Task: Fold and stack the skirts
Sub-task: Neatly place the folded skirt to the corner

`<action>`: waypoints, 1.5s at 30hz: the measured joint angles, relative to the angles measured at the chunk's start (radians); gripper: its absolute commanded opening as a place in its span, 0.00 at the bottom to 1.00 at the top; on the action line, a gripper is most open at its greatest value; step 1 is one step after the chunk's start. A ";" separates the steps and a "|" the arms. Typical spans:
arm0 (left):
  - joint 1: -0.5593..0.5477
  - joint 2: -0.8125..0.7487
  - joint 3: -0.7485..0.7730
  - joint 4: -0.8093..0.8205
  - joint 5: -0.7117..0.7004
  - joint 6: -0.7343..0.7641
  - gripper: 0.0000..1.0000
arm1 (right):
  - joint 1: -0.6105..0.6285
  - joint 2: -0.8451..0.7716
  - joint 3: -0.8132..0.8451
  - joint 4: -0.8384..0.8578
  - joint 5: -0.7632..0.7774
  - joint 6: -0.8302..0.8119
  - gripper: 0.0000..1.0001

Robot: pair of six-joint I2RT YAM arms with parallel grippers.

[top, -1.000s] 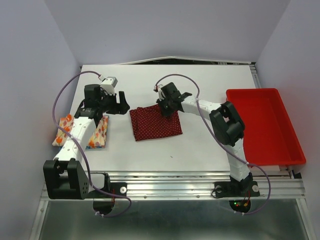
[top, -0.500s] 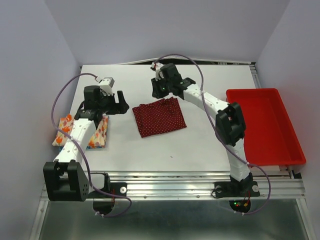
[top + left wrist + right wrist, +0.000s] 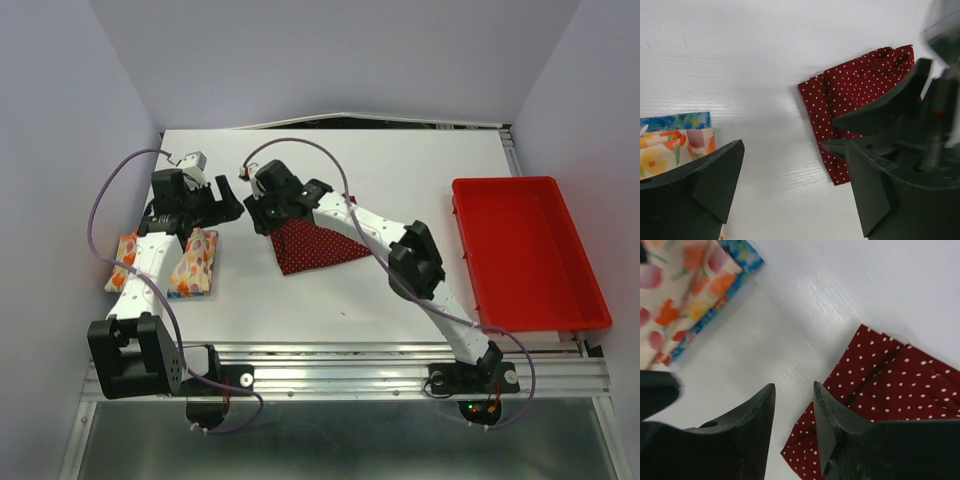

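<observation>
My left gripper should grip the dark red skirt at the side edge [image 3: 275, 245] [image 3: 819, 134] nearest the cream-white skirt.
The dark red skirt [image 3: 318, 247] with white dots lies folded flat mid-table; it also shows in the left wrist view [image 3: 850, 100] and the right wrist view [image 3: 900, 385]. The cream-white skirt [image 3: 195, 262] with orange flowers lies folded on the blue flowered skirt [image 3: 675, 121] at the left, partly under the left arm. My right gripper [image 3: 262, 212] hovers over the red skirt's left corner, jaws a little apart with nothing between them [image 3: 793, 386]. My left gripper [image 3: 228, 205] is wide open and empty [image 3: 790, 190], between the stack and the red skirt.
A red tray [image 3: 505, 182] stands at the right edge of the white table. The right arm stretches across the middle of the table, over the red skirt. Grey walls close in on the left, back and right.
My right gripper has swung left from the red skirt's far right corner to its left corner. The skirt has shifted and turned a little. My left gripper has drawn slightly left.
</observation>
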State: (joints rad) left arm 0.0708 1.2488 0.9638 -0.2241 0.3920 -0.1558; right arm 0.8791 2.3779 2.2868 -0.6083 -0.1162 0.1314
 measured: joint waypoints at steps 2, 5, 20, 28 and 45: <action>0.004 0.012 0.000 -0.010 0.001 -0.003 0.98 | 0.016 0.049 0.000 -0.031 0.019 -0.001 0.46; 0.014 0.032 0.000 -0.024 -0.003 -0.004 0.98 | 0.026 0.106 0.000 -0.072 0.042 0.000 0.46; 0.016 0.064 -0.058 -0.026 0.097 0.007 0.97 | 0.024 0.168 0.012 -0.073 0.071 0.034 0.04; 0.015 0.092 -0.060 -0.026 0.143 0.013 0.97 | 0.019 0.156 0.012 -0.054 0.080 0.041 0.49; 0.015 0.085 -0.081 0.014 0.141 0.012 0.98 | 0.017 0.143 0.048 -0.005 0.201 0.025 0.47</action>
State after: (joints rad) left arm 0.0860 1.3342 0.8825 -0.2104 0.5331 -0.1436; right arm 0.8959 2.5206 2.3352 -0.6132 0.0845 0.1566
